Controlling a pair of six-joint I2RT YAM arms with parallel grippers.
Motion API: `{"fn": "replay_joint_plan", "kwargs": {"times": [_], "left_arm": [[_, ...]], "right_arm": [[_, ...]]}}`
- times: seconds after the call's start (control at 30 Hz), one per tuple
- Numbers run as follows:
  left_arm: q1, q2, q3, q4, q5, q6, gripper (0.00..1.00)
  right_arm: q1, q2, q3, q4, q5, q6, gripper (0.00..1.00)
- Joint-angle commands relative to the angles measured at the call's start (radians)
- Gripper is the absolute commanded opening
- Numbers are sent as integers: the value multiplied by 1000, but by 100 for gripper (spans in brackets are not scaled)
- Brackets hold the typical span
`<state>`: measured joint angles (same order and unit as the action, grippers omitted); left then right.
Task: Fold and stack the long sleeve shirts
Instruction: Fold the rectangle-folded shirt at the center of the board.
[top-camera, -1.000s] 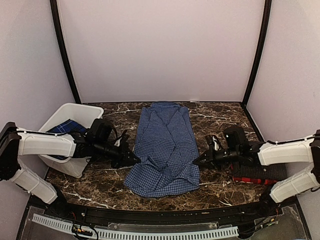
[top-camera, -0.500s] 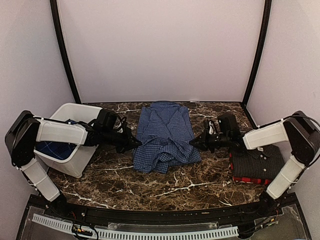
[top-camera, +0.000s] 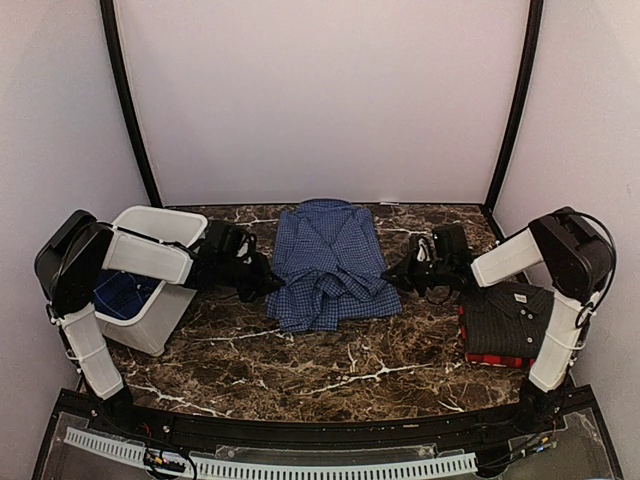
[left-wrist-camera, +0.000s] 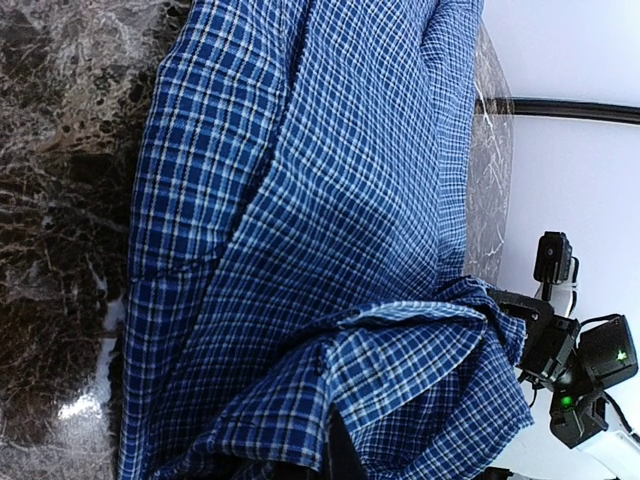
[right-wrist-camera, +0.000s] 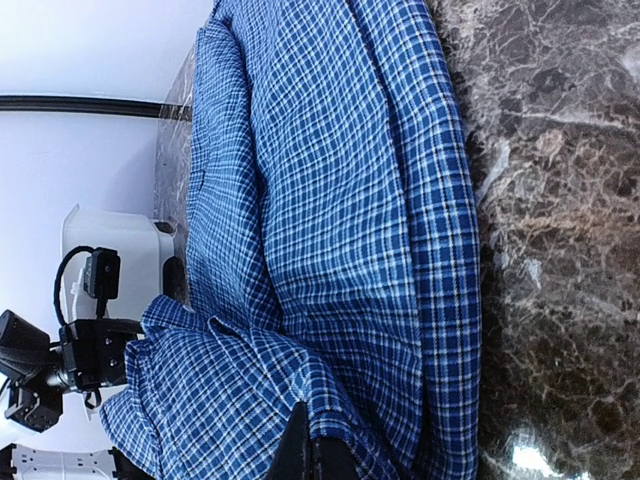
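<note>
Next, my left gripper opens and takes the sagging cloth nearer the front (top-camera: 308, 318) before laying it flat, because the shirt's folded-up part bunches and sags toward the front.
A blue-and-white check shirt (top-camera: 330, 265) lies in the middle of the marble table, its lower part folded up over its upper part. My left gripper (top-camera: 272, 286) is shut on the shirt's hem at its left side; the cloth (left-wrist-camera: 300, 300) fills the left wrist view. My right gripper (top-camera: 390, 282) is shut on the hem at its right side; the shirt (right-wrist-camera: 340, 220) fills the right wrist view. A folded black pinstripe shirt (top-camera: 510, 318) lies on a red-and-black plaid shirt (top-camera: 495, 359) at the right.
A white plastic bin (top-camera: 150, 275) with blue check cloth (top-camera: 118, 295) inside stands at the left, under my left arm. The stack of folded shirts lies under my right arm. Walls close the back and both sides.
Both grippers have carried the shirt's bottom hem from the near side toward the back, folding the lower part over the upper part. The shirt now looks about two-thirds as long.
</note>
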<state>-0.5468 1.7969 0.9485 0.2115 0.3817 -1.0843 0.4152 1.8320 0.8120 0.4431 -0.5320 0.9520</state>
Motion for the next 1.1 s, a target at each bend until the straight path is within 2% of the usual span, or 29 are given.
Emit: {"fn": "replay_joint_plan", "kwargs": {"times": [0.0, 0.17, 0.23, 0.3, 0.37, 0.43, 0.53, 0.57, 0.67, 0.77, 0.93, 1.07], "left_arm": [[5, -11, 32, -6, -34, 22, 0], [5, -17, 42, -34, -75, 47, 1], [5, -19, 51, -52, -87, 60, 11], [5, -26, 62, -86, -104, 80, 26], [5, -38, 76, -119, -133, 104, 37], [5, -59, 86, -146, -159, 130, 47], [5, -92, 114, -180, -190, 184, 56], [5, -98, 119, -198, -193, 204, 58], [5, -126, 138, -239, -207, 238, 60], [4, -161, 128, -277, -197, 269, 60], [-22, -209, 81, -319, -159, 317, 56], [-91, -251, 29, -351, -139, 358, 53]], "right_arm": [[-15, 37, 60, 50, -34, -10, 0], [-19, 61, 104, 13, -46, -33, 0], [-26, 59, 111, -1, -45, -41, 3], [-33, 46, 113, -12, -42, -50, 13], [-43, 31, 118, -29, -40, -63, 30], [-51, 6, 128, -70, -32, -89, 42], [-60, -28, 154, -138, -11, -135, 57], [-61, -39, 162, -160, -4, -150, 58], [-61, -77, 181, -222, 28, -193, 63], [-59, -124, 188, -278, 66, -240, 64], [0, -199, 192, -389, 148, -371, 63], [96, -231, 191, -472, 207, -453, 58]]}}
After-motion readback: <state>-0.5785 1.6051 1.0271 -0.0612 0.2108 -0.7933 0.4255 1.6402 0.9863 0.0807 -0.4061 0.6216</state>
